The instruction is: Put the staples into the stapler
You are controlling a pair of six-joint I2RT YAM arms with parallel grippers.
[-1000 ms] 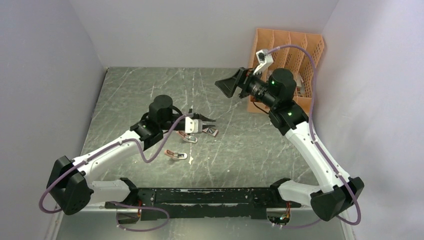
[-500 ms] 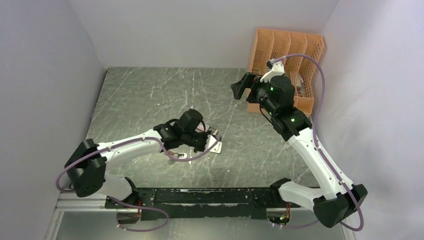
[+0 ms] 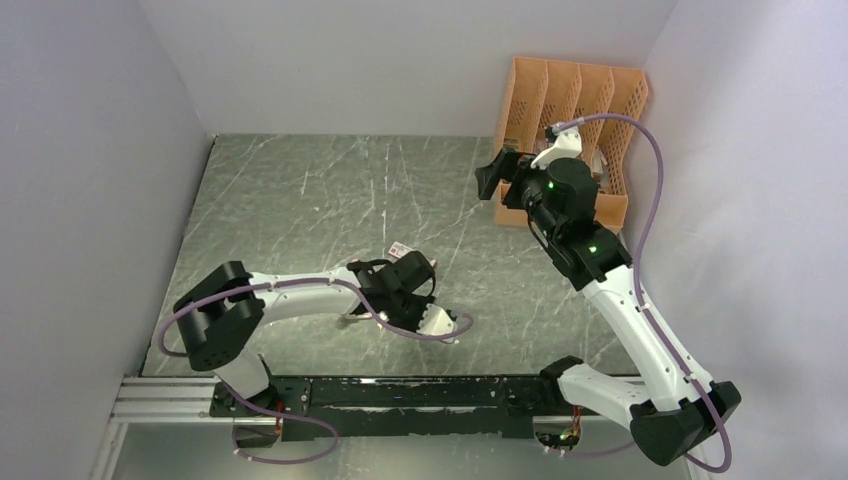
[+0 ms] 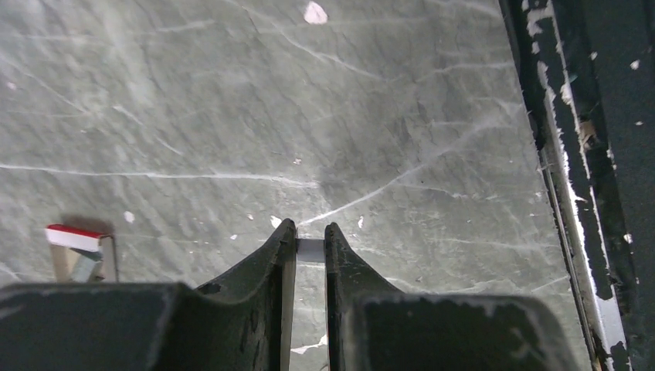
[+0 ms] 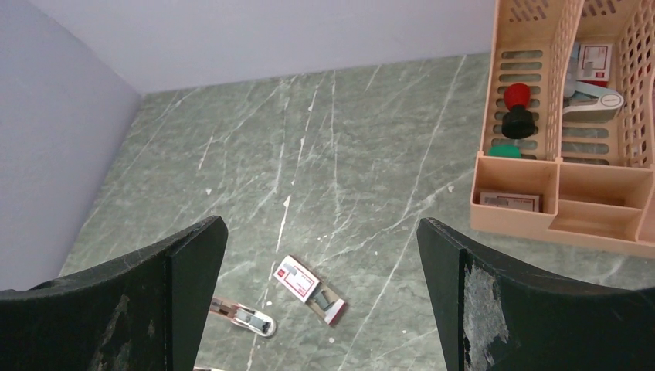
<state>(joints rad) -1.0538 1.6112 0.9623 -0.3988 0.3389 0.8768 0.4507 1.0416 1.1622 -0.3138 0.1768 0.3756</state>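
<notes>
My left gripper is holding the strip of staples. It will let go of the strip on the table [image 3: 383, 322] [image 4: 337, 236] between the staple box and the black front bar.
My left gripper [image 4: 310, 232] is shut on a short silvery strip of staples [image 4: 310, 250], pinched between the fingertips just above the table. In the top view it [image 3: 462, 323] is low near the front rail. The red-and-white staple box [image 5: 309, 287] lies with its grey tray slid half out; it also shows in the top view [image 3: 402, 247] and at the left of the left wrist view [image 4: 75, 246]. A salmon-pink mini stapler [image 5: 243, 317] lies open just left of the box. My right gripper [image 5: 320, 224] is wide open and empty, held high by the organizer [image 3: 497, 175].
An orange desk organizer [image 3: 570, 110] stands at the back right with stamps, a stapler and small boxes in it [image 5: 571, 116]. The black front rail [image 4: 587, 154] runs close beside my left gripper. Grey walls close in three sides.
My left arm has swung from the staple box toward the front rail, to the right, now holding the strip. My right gripper has drawn back to the right toward the organizer.
</notes>
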